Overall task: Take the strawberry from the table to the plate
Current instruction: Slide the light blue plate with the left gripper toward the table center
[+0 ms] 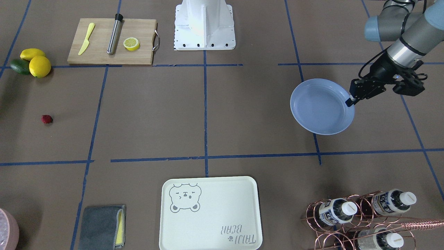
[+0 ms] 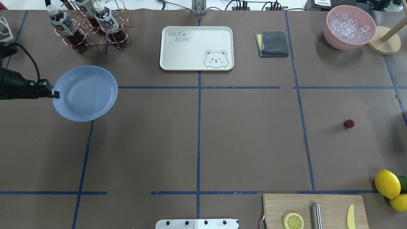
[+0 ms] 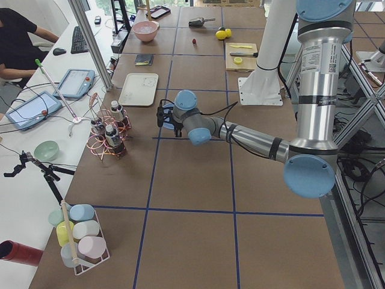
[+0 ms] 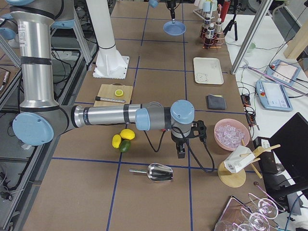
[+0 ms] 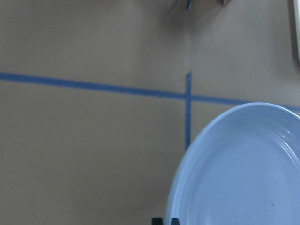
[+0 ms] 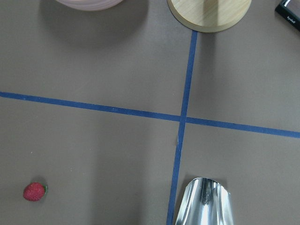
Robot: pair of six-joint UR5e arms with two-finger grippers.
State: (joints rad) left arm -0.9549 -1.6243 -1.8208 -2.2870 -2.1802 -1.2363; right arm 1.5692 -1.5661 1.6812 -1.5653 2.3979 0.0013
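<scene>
My left gripper is going to release the light-blue plate on the blue line [image 1: 208, 105] between the white stand and the bear tray.
The strawberry [image 1: 46, 119] [image 2: 348, 123], small and dark red, lies alone on the brown paper table [image 2: 248, 143] at the robot's right. The right wrist view has it low on the left [image 6: 34, 191]. The light-blue plate [image 1: 321, 107] [image 2: 86, 92] [image 5: 243, 173] is at the robot's far left, a shadow under it. My left gripper [image 1: 350, 100] [image 2: 55, 94] is shut on the plate's rim. My right gripper [image 4: 182, 151] hangs over the table past the lemons; it shows only in the exterior right view, so I cannot tell its state.
A cutting board [image 1: 111, 41] carries a lemon half, a yellow knife and a metal rod. Lemons [image 1: 40, 66] lie beside it. The bear tray [image 1: 210, 213], a grey cloth [image 1: 100, 227], a bottle rack [image 1: 360, 218], a pink ice bowl [image 2: 349, 27] and a metal scoop [image 6: 204, 201] are around.
</scene>
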